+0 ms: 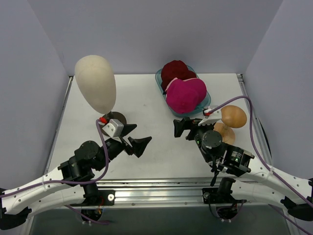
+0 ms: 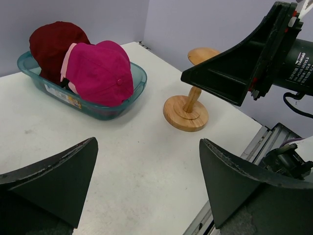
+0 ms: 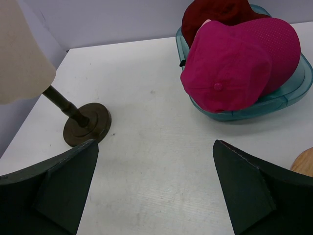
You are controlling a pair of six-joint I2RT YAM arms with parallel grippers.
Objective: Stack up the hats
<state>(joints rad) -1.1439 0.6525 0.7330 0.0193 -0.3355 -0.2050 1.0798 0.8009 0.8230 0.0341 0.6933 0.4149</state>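
I will close my right gripper on the button (image 1: pixel 177 104) (image 3: pixel 217 87) at the top of the magenta peaked cap and pinch the cloth around it.
The hats lie piled in a clear teal tray (image 1: pixel 159 78) at the back right of the table. A magenta peaked cap (image 1: pixel 186 95) lies on top at the front, and a dark red hat (image 1: pixel 175 72) sits behind it. A pale pink edge (image 2: pixel 68 58) shows between the two. My left gripper (image 1: pixel 142 133) hovers open over the bare table at centre left, well short of the tray. My right gripper (image 1: pixel 177 128) stands open just in front of the tray. Nothing sits between the fingers of the left gripper (image 2: pixel 147 142) or the right gripper (image 3: pixel 155 143).
A cream egg-shaped head form (image 1: pixel 95 83) stands on a dark round base (image 3: pixel 87 125) at the back left. A wooden stand (image 1: pixel 232 117) with a round foot (image 2: pixel 186 112) stands at the right, beside my right arm. A metal rail (image 1: pixel 161 183) runs along the near edge.
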